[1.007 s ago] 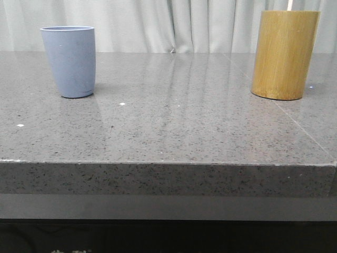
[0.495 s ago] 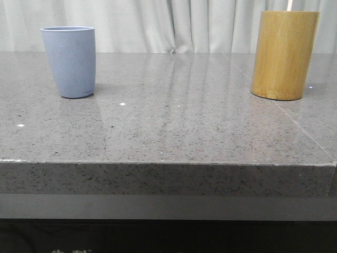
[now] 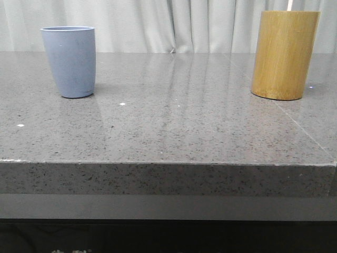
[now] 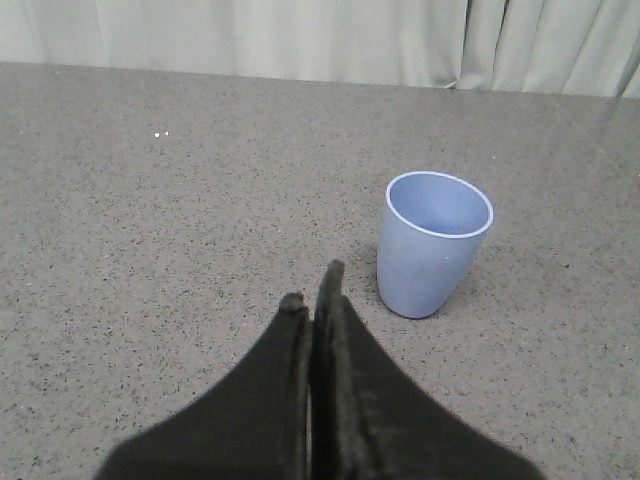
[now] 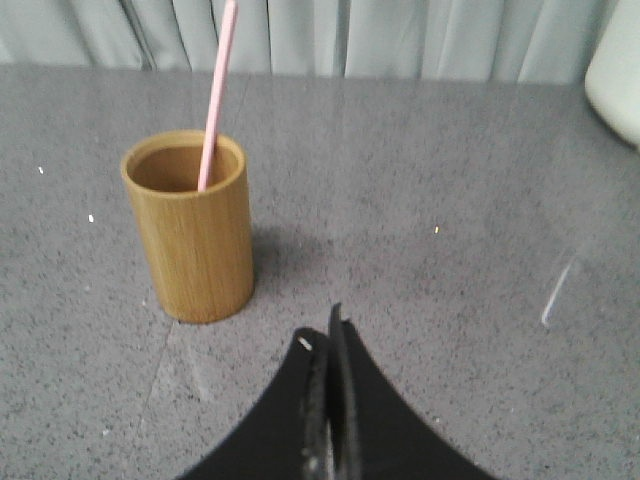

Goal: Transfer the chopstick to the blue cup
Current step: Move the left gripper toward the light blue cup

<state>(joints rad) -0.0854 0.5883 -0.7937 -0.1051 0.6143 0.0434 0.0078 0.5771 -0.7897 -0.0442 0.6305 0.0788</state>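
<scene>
Next, my left gripper grabs the blue cup by the cup's rim (image 3: 51, 28) (image 4: 390, 198), on the side of the cup away from the bamboo cylinder.
The blue cup (image 3: 69, 60) stands empty and upright at the table's back left. At the back right, a pale pink chopstick (image 3: 289, 5) pokes out of the yellow-brown bamboo cylinder (image 3: 283, 54). In the right wrist view the chopstick (image 5: 217, 85) leans inside the cylinder (image 5: 193, 226). My left gripper (image 4: 312, 288) is shut and empty, a short way from the blue cup (image 4: 430, 243). My right gripper (image 5: 322, 330) is also shut and empty, apart from the cylinder. Neither gripper shows in the front view.
The grey speckled stone table (image 3: 174, 121) ends in a front edge (image 3: 168, 163). Pale curtains (image 3: 174, 23) hang behind it. A white rounded object (image 5: 615, 70) sits at the edge of the right wrist view.
</scene>
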